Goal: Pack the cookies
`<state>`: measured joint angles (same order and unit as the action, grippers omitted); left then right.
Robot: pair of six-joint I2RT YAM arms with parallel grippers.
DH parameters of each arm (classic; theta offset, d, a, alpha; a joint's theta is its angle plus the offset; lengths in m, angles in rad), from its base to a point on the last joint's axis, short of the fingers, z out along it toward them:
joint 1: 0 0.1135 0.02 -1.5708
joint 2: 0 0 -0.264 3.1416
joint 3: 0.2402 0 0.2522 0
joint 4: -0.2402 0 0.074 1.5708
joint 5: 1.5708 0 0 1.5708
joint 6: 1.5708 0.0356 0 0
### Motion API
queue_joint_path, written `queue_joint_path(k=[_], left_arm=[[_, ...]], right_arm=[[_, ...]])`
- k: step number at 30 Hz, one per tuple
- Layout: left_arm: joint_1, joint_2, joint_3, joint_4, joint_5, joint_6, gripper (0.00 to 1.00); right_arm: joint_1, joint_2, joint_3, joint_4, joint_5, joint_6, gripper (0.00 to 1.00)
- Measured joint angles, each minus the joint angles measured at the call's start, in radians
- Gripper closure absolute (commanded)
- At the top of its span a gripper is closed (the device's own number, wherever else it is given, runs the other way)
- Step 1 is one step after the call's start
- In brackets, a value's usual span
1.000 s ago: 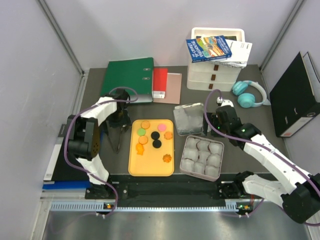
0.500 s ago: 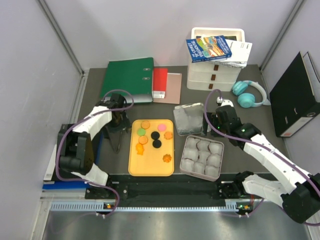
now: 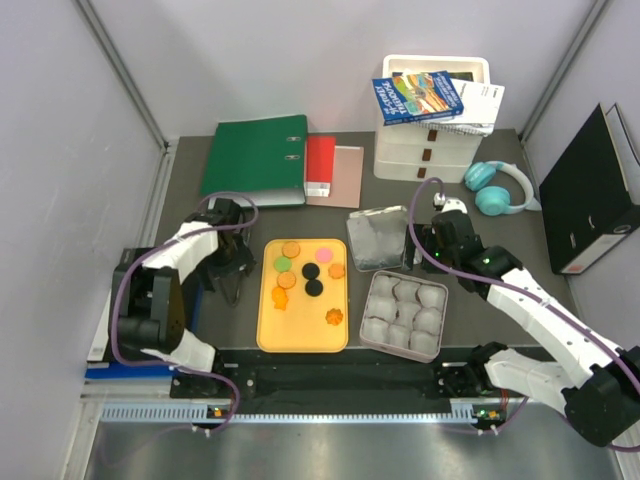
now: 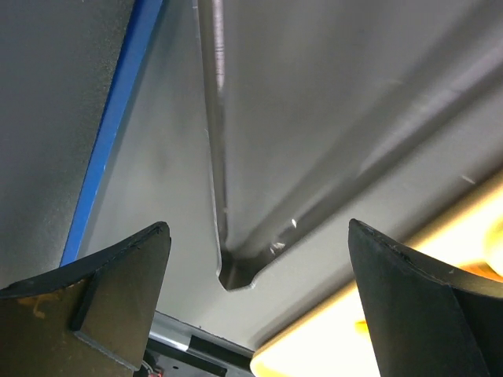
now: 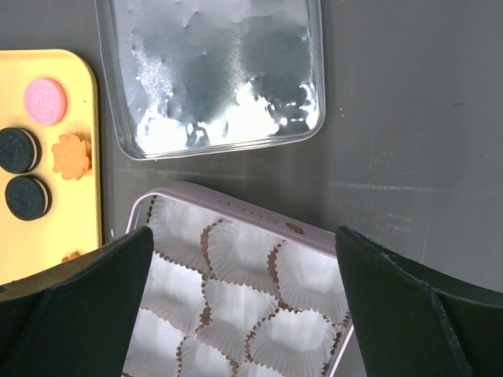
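The tongs' arms are spread wide from their joined end. Next, my left gripper grabs both arms of the tongs [image 4: 221,204] past that end and squeezes them together before it picks up cookies.
The cookies lie on a yellow tray [image 3: 300,332]: several orange ones [image 3: 291,249], two black [image 3: 312,279], one green [image 3: 283,264] and one pink [image 3: 323,254]. A pink tin [image 3: 365,312] of white paper cups sits right of the tray, its clear lid [image 3: 378,239] behind it. My left gripper [image 3: 235,290] is open and empty over the table, just left of the tray's edge [image 4: 440,259]. My right gripper [image 3: 420,262] is open and empty above the tin's far rim [image 5: 236,214]. The right wrist view shows the pink cookie [image 5: 45,101], two black ones [image 5: 17,149] and an orange flower [image 5: 71,155].
A green binder [image 3: 258,155], red notebook [image 3: 320,165], white drawers [image 3: 430,140] with books on top, teal headphones [image 3: 497,187] and a black binder [image 3: 590,190] line the back and right. A blue strip [image 4: 110,133] runs along the table's left edge.
My left arm has swung and its gripper has shifted a little nearer, still beside the tray. The right arm, tray, cookies and tin have not moved.
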<state>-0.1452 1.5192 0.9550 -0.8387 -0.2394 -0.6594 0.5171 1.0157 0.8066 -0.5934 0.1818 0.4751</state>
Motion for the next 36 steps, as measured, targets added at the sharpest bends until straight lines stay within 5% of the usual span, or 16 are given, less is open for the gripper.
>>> queue_joint_path(k=[11, 14, 15, 21, 24, 25, 36], left_arm=[[0.039, 0.177, 0.09, 0.029, 0.046, 0.033, 0.04], [0.039, 0.192, 0.105, 0.045, 0.061, 0.056, 0.19], [0.039, 0.194, 0.105, 0.052, 0.067, 0.062, 0.33], [0.039, 0.195, 0.089, 0.095, 0.091, 0.098, 0.54], [0.039, 0.185, 0.073, 0.119, 0.097, 0.109, 0.8], [0.039, 0.18, 0.067, 0.13, 0.101, 0.113, 0.99], [0.039, 0.118, 0.023, 0.13, 0.071, 0.11, 0.96]], right_arm=[[0.0, -0.003, 0.0, -0.001, 0.003, 0.001, 0.01], [0.0, -0.013, 0.0, -0.005, 0.008, 0.001, 0.01], [0.0, -0.017, 0.0, -0.005, 0.011, 0.001, 0.01], [0.0, -0.029, -0.001, -0.006, 0.022, 0.002, 0.01], [0.0, -0.029, -0.001, -0.006, 0.024, 0.002, 0.01], [0.0, -0.029, -0.001, -0.006, 0.024, 0.002, 0.01], [0.0, -0.029, -0.001, -0.006, 0.016, 0.002, 0.01]])
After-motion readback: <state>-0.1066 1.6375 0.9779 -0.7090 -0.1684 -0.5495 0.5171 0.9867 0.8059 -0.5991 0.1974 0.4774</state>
